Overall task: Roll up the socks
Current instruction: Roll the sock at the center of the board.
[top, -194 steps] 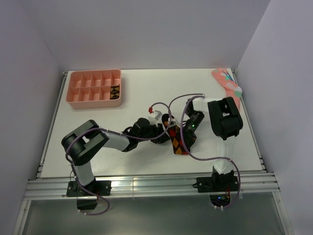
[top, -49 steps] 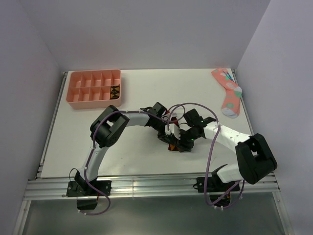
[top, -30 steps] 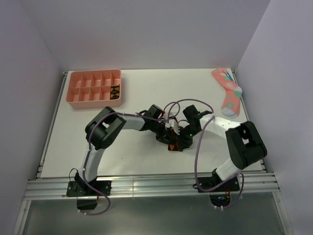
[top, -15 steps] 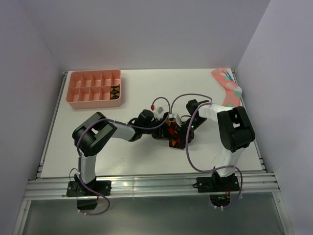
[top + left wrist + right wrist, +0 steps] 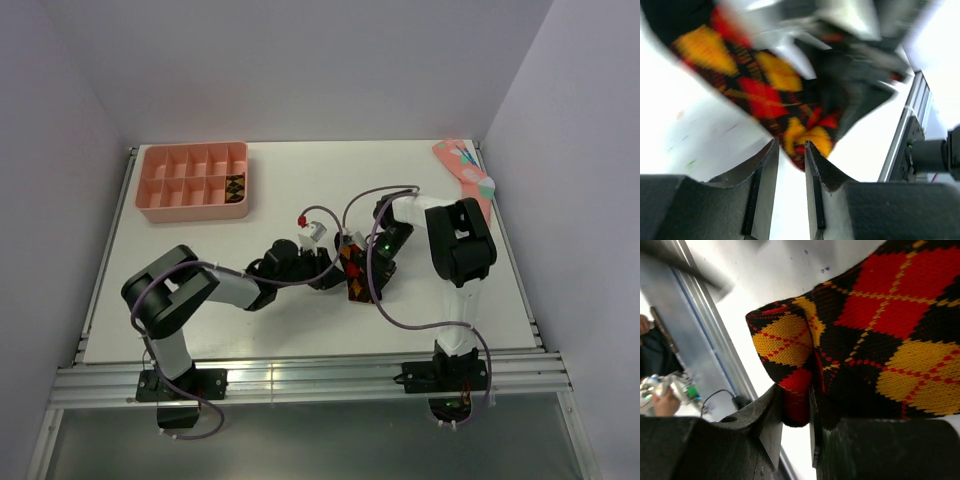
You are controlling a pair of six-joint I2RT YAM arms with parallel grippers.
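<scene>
Only the socks' pointed tip is at my left gripper's narrow opening; it should open wider, reach farther in and pinch the folded end (image 5: 812,131).
The socks (image 5: 356,283) lie mid-table as one folded dark argyle bundle with red and orange diamonds; I cannot tell one sock from the other. My left gripper (image 5: 335,272) is raised at their left side. In the left wrist view this gripper (image 5: 790,145) is open by a narrow gap, with the socks' (image 5: 765,85) pointed tip just at its mouth. My right gripper (image 5: 373,268) is at their right side. In the right wrist view that gripper (image 5: 795,390) is shut on a red fold of the socks (image 5: 880,335).
A pink compartment tray (image 5: 190,212) stands at the back left, with a rolled argyle bundle (image 5: 235,186) in one cell. A pink sock (image 5: 455,158) lies at the back right corner, partly behind my right arm. The metal rail (image 5: 310,375) runs along the near edge.
Both arms have folded back: the left elbow swung toward the near left, the right elbow toward the back. The grippers stay at the socks, which have shifted slightly.
</scene>
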